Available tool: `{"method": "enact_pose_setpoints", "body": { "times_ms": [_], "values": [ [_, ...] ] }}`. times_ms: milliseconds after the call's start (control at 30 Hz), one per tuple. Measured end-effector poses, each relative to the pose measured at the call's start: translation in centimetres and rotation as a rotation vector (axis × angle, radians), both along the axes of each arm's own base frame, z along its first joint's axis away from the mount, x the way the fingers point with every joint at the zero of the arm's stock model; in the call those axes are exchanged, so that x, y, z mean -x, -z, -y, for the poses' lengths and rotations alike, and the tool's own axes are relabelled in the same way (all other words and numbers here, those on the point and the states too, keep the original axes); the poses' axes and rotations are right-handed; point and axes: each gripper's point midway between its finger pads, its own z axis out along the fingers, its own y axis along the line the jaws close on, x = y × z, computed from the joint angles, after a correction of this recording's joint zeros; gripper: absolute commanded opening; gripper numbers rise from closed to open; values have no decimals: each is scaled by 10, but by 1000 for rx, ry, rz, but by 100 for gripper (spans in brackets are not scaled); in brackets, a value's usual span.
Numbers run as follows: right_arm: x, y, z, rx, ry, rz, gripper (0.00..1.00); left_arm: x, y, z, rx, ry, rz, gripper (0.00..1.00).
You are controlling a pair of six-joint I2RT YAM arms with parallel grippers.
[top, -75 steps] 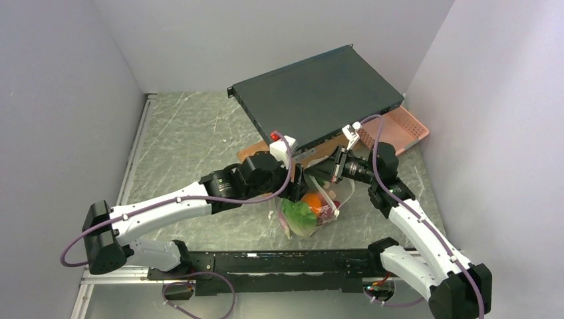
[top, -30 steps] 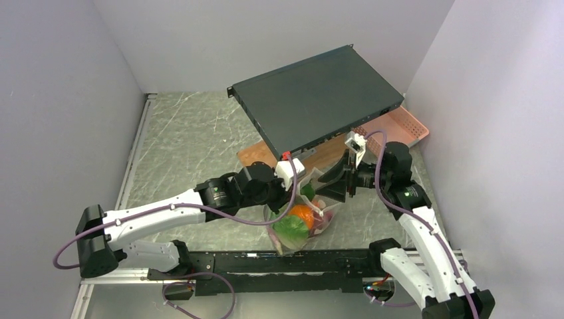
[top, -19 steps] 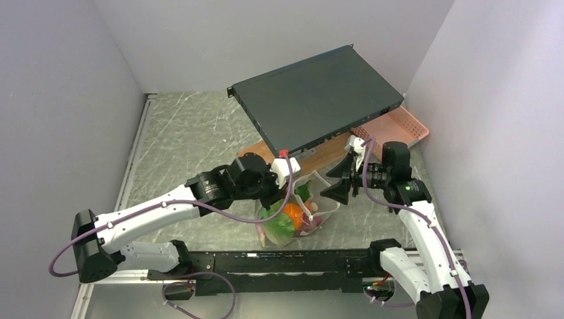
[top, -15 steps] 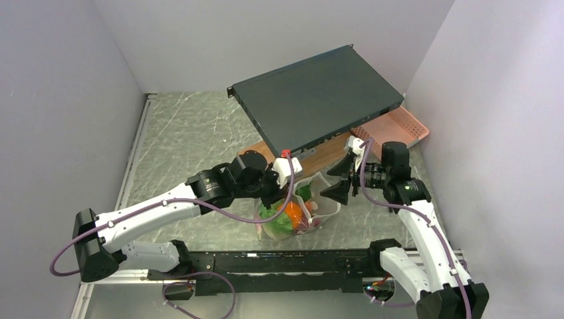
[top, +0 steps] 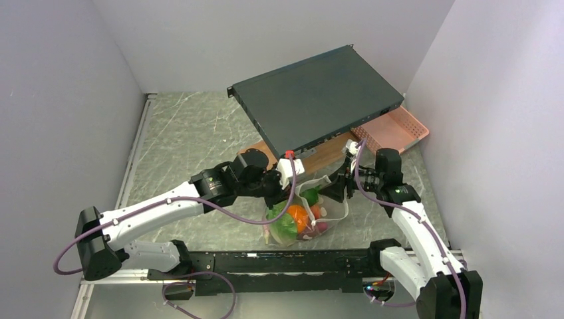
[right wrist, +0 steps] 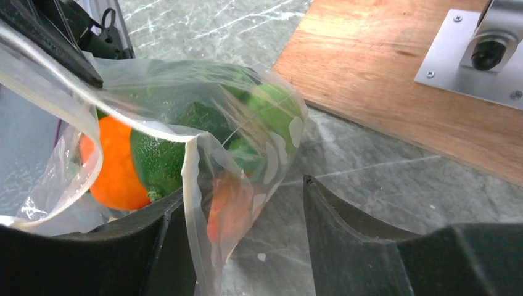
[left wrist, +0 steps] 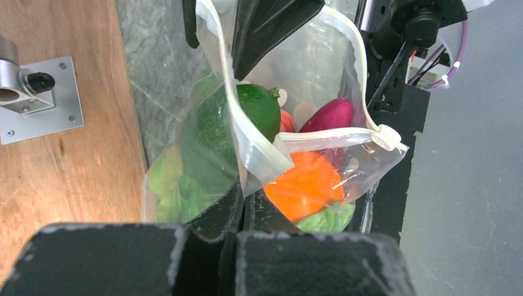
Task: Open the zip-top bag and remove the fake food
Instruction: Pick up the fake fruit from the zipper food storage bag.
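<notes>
The bag's rim folds over the orange piece by my left gripper's hold, so it should open and take the bag's rim (top: 298, 191) beside the dark green fruit.
The clear zip-top bag (top: 330, 211) hangs just above the table between both arms, its mouth partly spread. My left gripper (top: 284, 195) is shut on the near zip strip (left wrist: 247, 148). My right gripper (right wrist: 243, 191) stands open astride the far rim, the bag's wall (right wrist: 247, 172) between its fingers (right wrist: 345, 234). Inside lies the fake food: an orange piece (left wrist: 305, 185), a round dark green fruit (left wrist: 250, 108), a magenta piece (left wrist: 333, 114) and leafy green (left wrist: 166, 185). The top view shows the right gripper (top: 334, 189) at the bag's right edge.
A dark flat rack box (top: 316, 96) leans over a wooden board (top: 319, 154) just behind the bag. A pink lattice basket (top: 399, 129) sits at the back right. A metal bracket (right wrist: 481, 55) is screwed to the board. The black base rail (top: 286, 262) runs along the near edge.
The right gripper has come down and left onto the bag's far rim, its jaws widening and then narrowing. The left gripper has kept its grip, shifting the bag slightly right.
</notes>
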Motion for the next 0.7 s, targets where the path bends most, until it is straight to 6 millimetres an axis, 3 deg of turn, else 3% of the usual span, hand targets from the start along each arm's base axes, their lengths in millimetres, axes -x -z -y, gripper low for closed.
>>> {"method": "enact_pose_setpoints", "body": {
  "times_ms": [133,567,700],
  "values": [
    [-5,-8,-4,-38,8,9,75,1,-1,7,29,21,-11,0],
    [-13,-41,-20,-168,50,-34,77,7,5,27,69,72,-81,0],
    [-9,-48,-26,-217,37,-57,78,5,10,28,62,65,-95,9]
  ]
}}
